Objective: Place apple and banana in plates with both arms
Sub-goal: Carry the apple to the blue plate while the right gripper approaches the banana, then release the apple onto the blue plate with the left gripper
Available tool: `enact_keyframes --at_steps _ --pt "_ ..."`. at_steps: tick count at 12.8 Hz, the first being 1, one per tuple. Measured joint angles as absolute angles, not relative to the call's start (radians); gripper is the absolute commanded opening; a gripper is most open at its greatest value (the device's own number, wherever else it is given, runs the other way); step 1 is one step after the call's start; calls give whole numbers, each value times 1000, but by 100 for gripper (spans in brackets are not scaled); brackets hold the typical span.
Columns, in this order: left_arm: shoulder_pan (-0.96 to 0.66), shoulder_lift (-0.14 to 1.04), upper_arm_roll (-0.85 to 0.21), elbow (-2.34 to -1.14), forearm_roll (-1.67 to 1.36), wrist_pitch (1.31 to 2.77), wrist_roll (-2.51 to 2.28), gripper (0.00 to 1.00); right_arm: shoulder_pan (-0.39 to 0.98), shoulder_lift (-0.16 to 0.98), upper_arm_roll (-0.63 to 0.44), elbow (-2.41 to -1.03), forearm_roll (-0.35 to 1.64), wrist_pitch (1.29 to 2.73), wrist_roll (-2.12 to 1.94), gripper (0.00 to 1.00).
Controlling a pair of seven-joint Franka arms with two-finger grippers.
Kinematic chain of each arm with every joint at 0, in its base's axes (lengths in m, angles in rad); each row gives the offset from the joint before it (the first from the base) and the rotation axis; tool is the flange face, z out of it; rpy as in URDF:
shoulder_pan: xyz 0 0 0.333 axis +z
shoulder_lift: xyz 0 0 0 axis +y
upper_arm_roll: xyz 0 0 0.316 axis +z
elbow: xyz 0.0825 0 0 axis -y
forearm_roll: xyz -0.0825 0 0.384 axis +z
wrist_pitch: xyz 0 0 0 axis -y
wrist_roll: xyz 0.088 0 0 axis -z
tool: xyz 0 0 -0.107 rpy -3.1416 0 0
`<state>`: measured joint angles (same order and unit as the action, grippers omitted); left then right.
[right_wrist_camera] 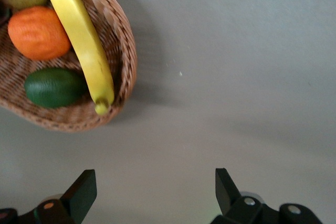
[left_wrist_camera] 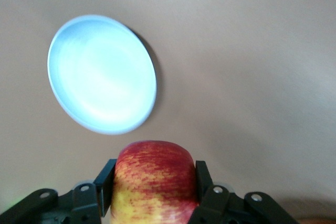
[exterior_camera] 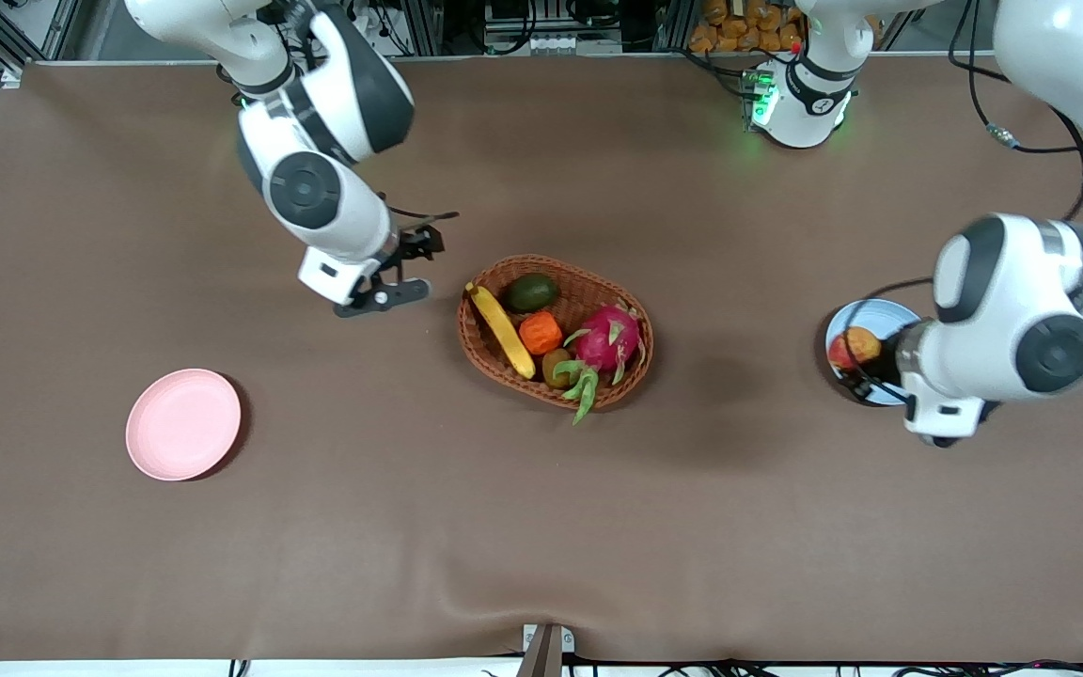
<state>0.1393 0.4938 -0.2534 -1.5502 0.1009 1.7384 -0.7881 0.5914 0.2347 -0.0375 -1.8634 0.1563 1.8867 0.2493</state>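
Note:
My right gripper is to go next to the banana's end (exterior_camera: 477, 297) (right_wrist_camera: 102, 101) beside the green avocado, at the wicker basket's rim, and close there.
My left gripper (exterior_camera: 866, 365) is shut on the red-and-yellow apple (exterior_camera: 854, 348) and holds it in the air by the light blue plate (exterior_camera: 880, 313) at the left arm's end of the table. In the left wrist view the apple (left_wrist_camera: 155, 182) sits between the black fingers (left_wrist_camera: 105, 182), and the blue plate (left_wrist_camera: 102, 74) is bare. My right gripper (exterior_camera: 403, 270) is open and empty over the table beside the basket. The yellow banana (exterior_camera: 501, 330) lies in the wicker basket; it also shows in the right wrist view (right_wrist_camera: 84, 40). The pale pink plate (exterior_camera: 183, 424) is bare.
The oval wicker basket (exterior_camera: 631, 376) at mid-table also holds a green avocado (exterior_camera: 532, 292), an orange faceted fruit (exterior_camera: 541, 332), a kiwi (exterior_camera: 556, 367) and a pink dragon fruit (exterior_camera: 607, 340). Brown cloth covers the table.

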Motion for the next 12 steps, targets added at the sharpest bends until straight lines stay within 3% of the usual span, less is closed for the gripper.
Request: enact_keyframes --at_steps 6,7,8,10,11,12 --pt "320 595 -253 -1661 104 1914 -516 0 654 351 -38 -1865 156 2061 249 100" --pt "339 595 -253 -1697 104 1947 -493 8 670 368 -38 -1866 156 2079 249 100" --pt "346 595 -253 -1713 104 1959 -488 29 679 378 -38 -1866 156 2082 249 100" --pt "349 595 -254 -1729 104 1965 -486 84 705 399 -38 -1866 156 2082 249 100" --pt "349 595 -254 -1733 104 1965 -486 100 718 408 -38 -1866 156 2084 249 100" --pt "349 595 -255 -1734 104 1965 -486 100 725 413 -38 -1866 156 2086 249 99"
